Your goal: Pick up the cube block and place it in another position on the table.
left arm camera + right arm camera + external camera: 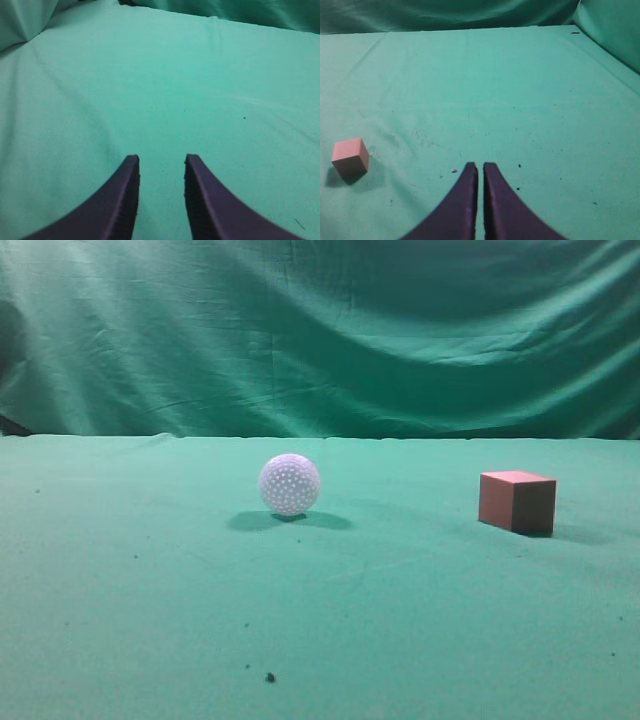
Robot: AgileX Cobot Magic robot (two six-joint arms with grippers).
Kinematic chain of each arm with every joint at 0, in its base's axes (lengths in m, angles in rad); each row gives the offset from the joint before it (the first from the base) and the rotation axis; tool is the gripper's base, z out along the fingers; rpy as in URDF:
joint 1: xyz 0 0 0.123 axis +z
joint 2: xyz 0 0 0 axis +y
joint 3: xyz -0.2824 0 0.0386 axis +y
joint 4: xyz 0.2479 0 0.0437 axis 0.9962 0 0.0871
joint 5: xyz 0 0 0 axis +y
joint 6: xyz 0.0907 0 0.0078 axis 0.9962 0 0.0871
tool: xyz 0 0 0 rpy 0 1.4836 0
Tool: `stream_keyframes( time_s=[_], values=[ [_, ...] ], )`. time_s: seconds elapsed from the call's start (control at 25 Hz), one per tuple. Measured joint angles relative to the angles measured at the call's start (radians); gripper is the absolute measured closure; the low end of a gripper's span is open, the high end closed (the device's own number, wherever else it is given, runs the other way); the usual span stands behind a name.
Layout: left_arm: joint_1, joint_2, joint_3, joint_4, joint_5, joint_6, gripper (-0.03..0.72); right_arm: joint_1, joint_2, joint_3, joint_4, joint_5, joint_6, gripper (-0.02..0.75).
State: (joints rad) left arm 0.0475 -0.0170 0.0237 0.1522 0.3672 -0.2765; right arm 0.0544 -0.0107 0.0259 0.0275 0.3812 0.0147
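I should next move my right gripper to the reddish-pink cube block and close it on its opposite upright sides (517, 504) (350, 158), because the block must be lifted and moved.
The cube block (516, 501) stands on the green table (150, 570) at the right, reddish-pink with a lighter top. It also shows in the right wrist view (350, 156), at the far left, apart from my right gripper (480, 166), which is shut and empty over bare cloth. My left gripper (161, 159) is open and empty over bare cloth; the cube is not in its view. Neither gripper shows in the exterior view.
A light pinkish-purple dimpled ball (289, 484) sits on the table left of the cube, about mid-table. A green curtain (320, 330) hangs behind the table's far edge. Small dark specks (270, 677) dot the cloth.
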Motion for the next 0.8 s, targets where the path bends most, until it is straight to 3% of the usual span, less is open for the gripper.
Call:
stream_keyframes(
  time_s=[0.8],
  values=[
    [0.000,0.000,0.000,0.000,0.000,0.000,0.426,0.000,0.000,0.000,0.000,0.000,0.000,0.738]
  ],
)
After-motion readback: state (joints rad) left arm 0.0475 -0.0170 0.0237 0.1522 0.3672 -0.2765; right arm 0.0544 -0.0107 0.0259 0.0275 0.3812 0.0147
